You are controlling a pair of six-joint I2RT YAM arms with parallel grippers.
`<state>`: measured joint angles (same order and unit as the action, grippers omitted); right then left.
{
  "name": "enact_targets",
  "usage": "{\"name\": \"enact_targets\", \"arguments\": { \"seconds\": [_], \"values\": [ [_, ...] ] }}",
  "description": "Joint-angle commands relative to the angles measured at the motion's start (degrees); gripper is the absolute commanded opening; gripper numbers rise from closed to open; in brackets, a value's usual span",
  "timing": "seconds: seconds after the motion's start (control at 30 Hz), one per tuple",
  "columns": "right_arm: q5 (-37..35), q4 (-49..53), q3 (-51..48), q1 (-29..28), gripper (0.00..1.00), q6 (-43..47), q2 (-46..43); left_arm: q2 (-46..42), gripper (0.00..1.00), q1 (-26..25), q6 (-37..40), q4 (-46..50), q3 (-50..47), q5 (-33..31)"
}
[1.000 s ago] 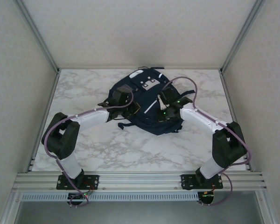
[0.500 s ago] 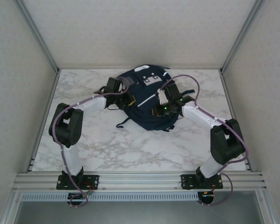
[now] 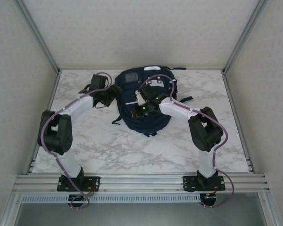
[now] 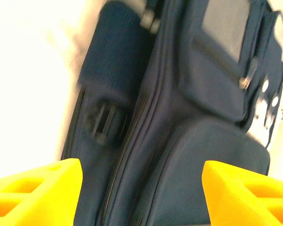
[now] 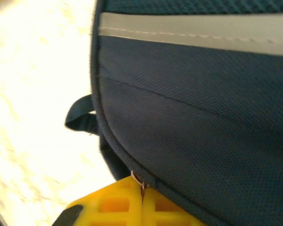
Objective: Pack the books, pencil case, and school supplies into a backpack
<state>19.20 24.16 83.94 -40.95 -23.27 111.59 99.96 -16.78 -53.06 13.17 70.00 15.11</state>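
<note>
My right gripper is holding the zipper pull and the backpack's side is loose, so my left gripper will pinch the front pocket's edge (image 4: 155, 200) before I pull the zipper pull along.
The navy backpack (image 3: 153, 120) lies flat at the back middle of the marble table, its grey patch (image 3: 130, 76) facing up. My left gripper (image 3: 115, 90) hangs open just off the pack's left side. In the left wrist view its yellow fingers (image 4: 37, 193) stand wide apart over the backpack (image 4: 179, 141), with nothing between them. My right gripper (image 3: 139, 101) rests on top of the pack. In the right wrist view it (image 5: 142, 190) is shut on a small metal zipper pull (image 5: 137, 179) at the seam of the backpack (image 5: 203, 117). Books, pencil case and school supplies are hidden.
A white trim stripe (image 5: 193, 28) runs across the pack's top, and a dark strap loop (image 5: 80, 115) sticks out on its left. A black buckle (image 4: 104, 125) sits on the side panel. Bare marble table (image 3: 104, 150) lies in front of the pack; enclosure walls stand close behind.
The left gripper has let go of the backpack, opened and drawn off to the left. The right gripper has moved left across the pack, still shut. The backpack has turned roughly in place.
</note>
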Motion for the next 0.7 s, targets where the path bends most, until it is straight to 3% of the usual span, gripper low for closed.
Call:
{"name": "enact_targets", "arguments": {
  "seconds": [0.0,0.13,0.4,0.47,0.6,0.63,0.67],
  "values": [
    [4.3,-3.4,4.8,-1.6,0.00,-2.6,1.0,-5.7,0.67,-1.3,-7.5,-3.8,-7.2,-0.5],
    [6.8,-3.5,5.4,-3.3,0.00,-3.4,0.0,-7.0,0.67,-2.9,-11.5,-7.7,-10.8,-2.2],
    [5.4,-2.0,-3.2,-4.1,0.00,-2.9,-5.1,0.7,0.62,-6.7,-12.7,-10.3,-4.3,-4.5],
    [4.7,-1.8,-6.0,-4.1,0.00,-2.9,-6.4,2.2,0.52,-7.8,-12.3,-10.7,-3.3,-5.1],
    [-0.8,4.4,-8.2,-4.0,0.00,0.9,-8.7,4.2,0.06,-8.5,-11.2,-10.7,-2.8,-5.5],
    [-3.5,7.2,-8.3,-3.9,0.00,2.8,-9.2,4.3,0.00,-8.4,-10.6,-10.5,-3.0,-5.7],
    [-6.0,9.4,-8.3,-3.7,0.00,4.0,-9.7,4.2,0.00,-8.3,-10.3,-10.3,-3.2,-6.0]
  ]
}}
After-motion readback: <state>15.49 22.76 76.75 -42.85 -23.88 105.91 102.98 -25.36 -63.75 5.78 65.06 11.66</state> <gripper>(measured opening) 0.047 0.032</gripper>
